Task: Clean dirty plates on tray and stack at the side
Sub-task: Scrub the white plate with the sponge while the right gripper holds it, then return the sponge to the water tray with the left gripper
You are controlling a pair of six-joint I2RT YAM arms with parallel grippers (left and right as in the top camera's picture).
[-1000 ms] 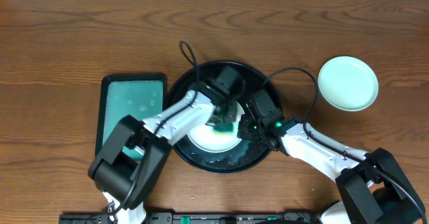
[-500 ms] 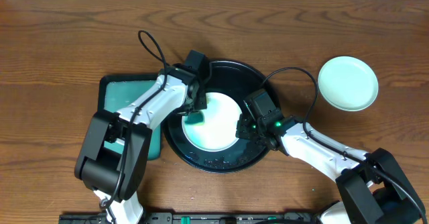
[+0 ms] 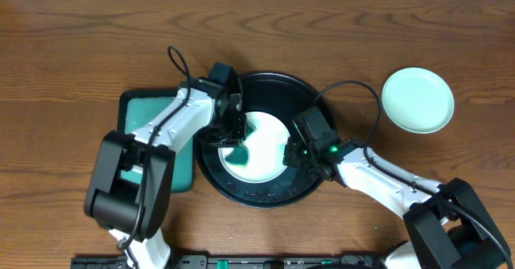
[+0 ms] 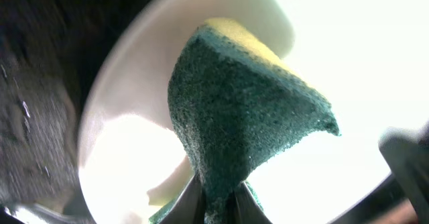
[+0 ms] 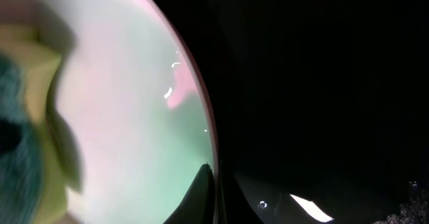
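Observation:
Next, I let go of the green-and-yellow sponge with my left gripper near the middle of the teal tray (image 3: pixel 166 142), a little toward the black tray.
A white plate (image 3: pixel 261 144) lies in the round black tray (image 3: pixel 265 190). My left gripper (image 3: pixel 234 138) is shut on a green-and-yellow sponge (image 4: pixel 241 110) that presses on the plate's left part (image 4: pixel 134 150). My right gripper (image 3: pixel 288 155) is shut on the plate's right rim (image 5: pixel 201 117), one finger over the plate and one under it. A clean mint plate (image 3: pixel 417 100) lies on the table at the right, off the tray. The third plate is not in view.
A rectangular teal tray (image 3: pixel 153 116) with a black rim lies left of the black tray, partly under my left arm. Cables loop above both arms. Water drops lie on the black tray's floor (image 3: pixel 273 192).
My left gripper swept the sponge from the plate's right-middle to its left edge, then a little back inward and down. The right gripper has held the plate's rim without moving.

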